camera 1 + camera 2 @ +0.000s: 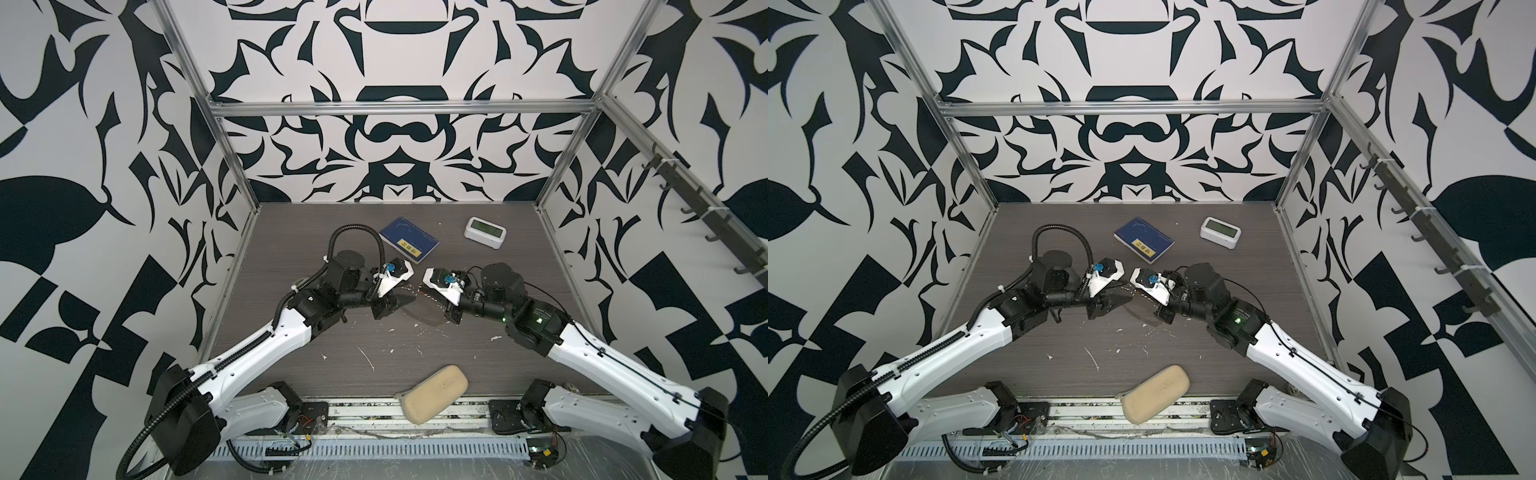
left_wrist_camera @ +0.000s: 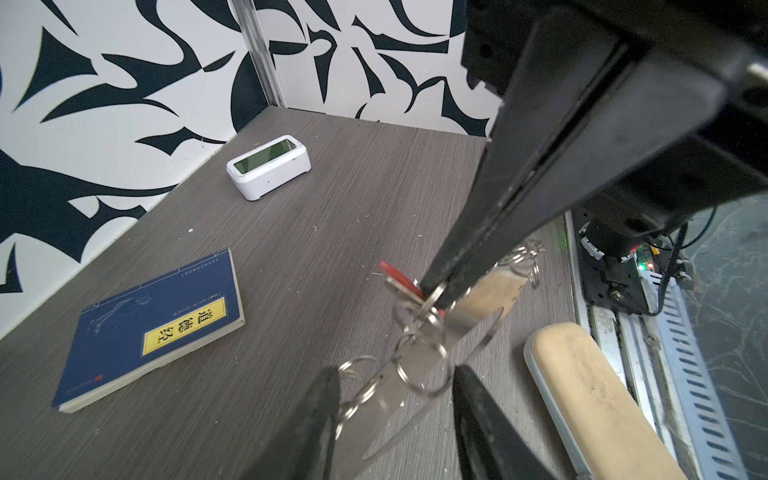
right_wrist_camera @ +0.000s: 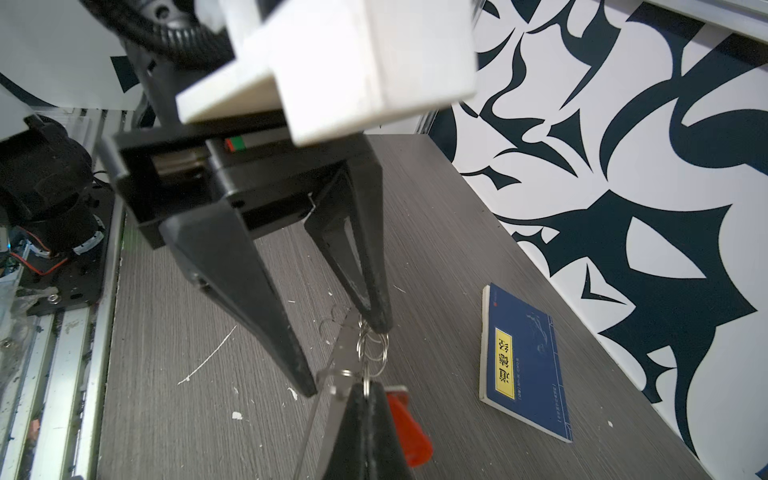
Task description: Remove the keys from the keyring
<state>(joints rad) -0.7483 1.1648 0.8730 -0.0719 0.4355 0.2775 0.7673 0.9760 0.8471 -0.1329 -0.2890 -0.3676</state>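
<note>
My left gripper's open fingers are around the part of the keyring just short of the small ring beside the keys. Next, my left gripper pinches that small ring (image 2: 422,369).
The keyring (image 2: 419,365) is a flat grey metal hoop fringed with small silver rings, held high above the table at mid-table. Its band (image 3: 328,419) runs between the two fingers of my left gripper (image 2: 395,370), which is open; one finger touches the small rings, the other stands off the band. The keys (image 2: 397,276), small silver keys with a red-orange tag (image 3: 405,432), hang at the hoop's edge. My right gripper (image 3: 368,388) is shut on the small ring that carries them. In a top view the left gripper (image 1: 405,300) and right gripper (image 1: 422,293) meet tip to tip.
A blue book (image 1: 409,245) lies behind the grippers and a white clock (image 1: 485,232) at the back right. A beige oblong case (image 1: 434,392) rests on the table's front edge over the metal rail. White flecks dot the dark wood table (image 1: 374,340).
</note>
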